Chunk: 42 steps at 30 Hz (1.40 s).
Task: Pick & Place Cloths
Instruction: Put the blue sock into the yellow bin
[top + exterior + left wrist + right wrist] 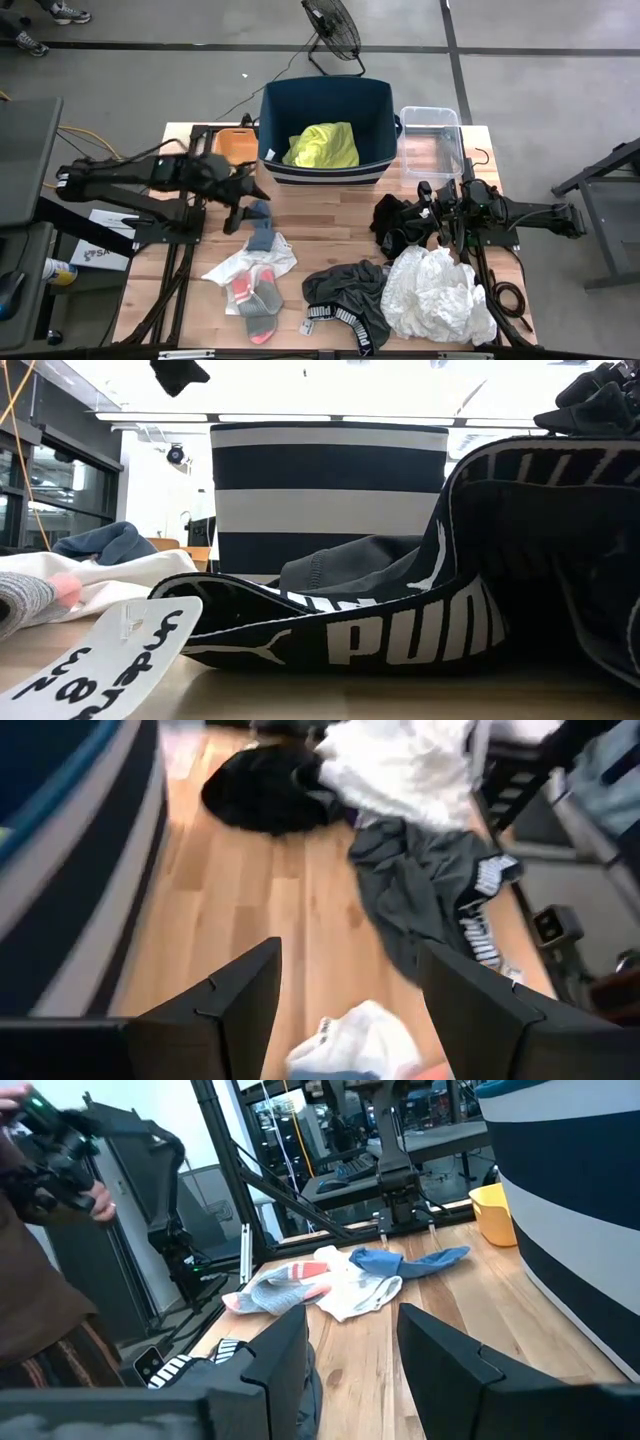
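I will move my left gripper to the blue-grey sock next and have it grab its end (260, 241) (335, 1074) beside the thin white cloth, farther from the navy bin.
My left gripper (250, 205) (345, 1010) hovers open and empty above the table's left middle, just in front of the navy bin (328, 165). A yellow shirt (322, 147) lies inside the bin. Below the gripper a blue-grey sock (260, 225) lies beside a thin white cloth with grey-pink socks (250, 280). Dark grey shorts (345, 295) with a lettered waistband (400, 635), a crumpled white cloth (435, 295) and a black cloth (392, 222) lie flat on the table. My right gripper (420, 212) (350, 1350) waits at the right, open and empty.
A small orange tray (235, 143) stands left of the bin and a clear plastic box (432, 135) right of it. Bare wood (320, 215) lies between the bin and the cloths. A person (40, 1280) shows beyond the table's left side.
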Tool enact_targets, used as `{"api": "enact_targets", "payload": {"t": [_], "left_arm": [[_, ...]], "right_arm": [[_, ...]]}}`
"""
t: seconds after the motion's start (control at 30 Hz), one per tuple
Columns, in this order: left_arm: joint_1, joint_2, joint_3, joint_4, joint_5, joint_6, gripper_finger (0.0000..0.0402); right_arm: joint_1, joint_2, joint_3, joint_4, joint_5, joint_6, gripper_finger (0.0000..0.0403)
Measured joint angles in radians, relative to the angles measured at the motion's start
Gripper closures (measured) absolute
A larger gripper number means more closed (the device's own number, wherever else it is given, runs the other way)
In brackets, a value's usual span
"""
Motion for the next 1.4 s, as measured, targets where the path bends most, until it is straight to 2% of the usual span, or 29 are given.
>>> {"api": "enact_targets", "payload": {"t": [0.17,0.33,0.5,0.77,1.0,1.3,1.4], "left_arm": [[-0.045,-0.176,-0.232,0.2,0.0,-0.01,0.0171],[-0.058,-0.342,-0.42,0.322,-0.022,-0.015,0.0171],[-0.057,-0.466,-0.537,0.355,-0.077,-0.062,0.0171],[-0.056,-0.604,-0.653,0.37,-0.099,-0.097,0.0171],[-0.056,-0.624,-0.733,0.368,-0.102,-0.115,0.0171],[-0.064,-0.534,-0.776,0.362,0.024,-0.085,0.0171],[-0.112,-0.482,-0.776,0.376,0.02,-0.063,0.0171]], "right_arm": [[0.0,0.0,0.0,-0.002,0.0,0.0,0.0254],[0.0,0.0,0.0,-0.001,0.0,0.0,0.0254],[0.0,0.0,0.0,-0.001,0.0,0.0,0.0254],[0.0,0.0,0.0,-0.001,0.0,0.0,0.0254],[0.0,0.0,0.0,0.0,0.0,0.0,0.0254],[0.0,0.0,0.0,0.0,0.0,0.0,0.0254],[0.0,0.0,0.0,0.0,0.0,0.0,0.0254]]}}
